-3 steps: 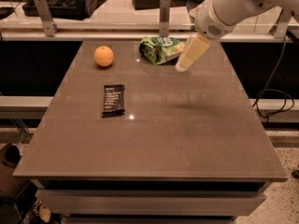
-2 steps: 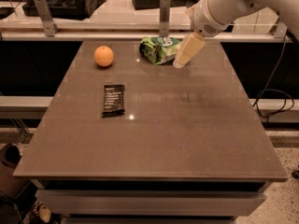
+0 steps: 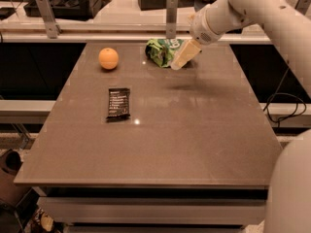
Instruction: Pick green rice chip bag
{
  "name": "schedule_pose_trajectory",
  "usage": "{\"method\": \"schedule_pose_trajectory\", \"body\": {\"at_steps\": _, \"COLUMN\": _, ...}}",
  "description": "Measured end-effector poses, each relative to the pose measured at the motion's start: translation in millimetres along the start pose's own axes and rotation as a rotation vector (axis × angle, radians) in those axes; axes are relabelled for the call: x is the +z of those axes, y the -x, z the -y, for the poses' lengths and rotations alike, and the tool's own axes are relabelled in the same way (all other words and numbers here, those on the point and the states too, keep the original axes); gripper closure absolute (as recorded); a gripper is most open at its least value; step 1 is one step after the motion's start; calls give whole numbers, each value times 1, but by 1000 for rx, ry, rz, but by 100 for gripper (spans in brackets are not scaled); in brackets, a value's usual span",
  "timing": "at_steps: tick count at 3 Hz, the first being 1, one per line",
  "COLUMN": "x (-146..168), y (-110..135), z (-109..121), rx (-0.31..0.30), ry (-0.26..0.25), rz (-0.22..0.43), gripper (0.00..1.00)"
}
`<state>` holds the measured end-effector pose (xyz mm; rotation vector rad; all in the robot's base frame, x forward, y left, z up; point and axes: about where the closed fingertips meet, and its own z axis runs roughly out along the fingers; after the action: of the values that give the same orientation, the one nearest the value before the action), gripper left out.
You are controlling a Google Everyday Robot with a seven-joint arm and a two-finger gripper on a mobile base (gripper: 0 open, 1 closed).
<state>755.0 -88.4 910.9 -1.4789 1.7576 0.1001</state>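
My gripper is going to close on the half [image 3: 179, 50] of the green rice chip bag that is farther from the orange.
The green rice chip bag [image 3: 163, 51], wrinkly and shiny with white lettering, lies at the far middle of the brown table [image 3: 165, 130]. My gripper [image 3: 182, 57], with pale cream fingers, reaches down from the white arm at the upper right. It sits right at the bag's right end and covers part of it. I cannot tell whether it touches the bag.
An orange [image 3: 108, 58] sits on the far left of the table. A small flat black packet [image 3: 118, 104] with white text lies left of the centre. A rail with metal posts [image 3: 171, 8] runs behind the table's far edge. A cable [image 3: 286, 106] hangs at the right.
My gripper has moved left and farther back, closing in on the right end of the green bag. The bag, orange and black packet have not moved.
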Motion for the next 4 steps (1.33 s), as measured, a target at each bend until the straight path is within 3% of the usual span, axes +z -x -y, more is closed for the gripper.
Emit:
{"method": "schedule_pose_trajectory", "body": {"at_steps": 1, "x": 31, "y": -8, "z": 8, "rx": 27, "ry": -12, "rz": 16, "gripper": 0}}
{"method": "schedule_pose_trajectory", "body": {"at_steps": 3, "x": 65, "y": -22, "z": 14, "rx": 38, "ry": -43, "rz": -41, "gripper": 0}}
{"method": "schedule_pose_trajectory", "body": {"at_steps": 4, "x": 76, "y": -23, "z": 15, "rx": 32, "ry": -50, "rz": -35, "gripper": 18}}
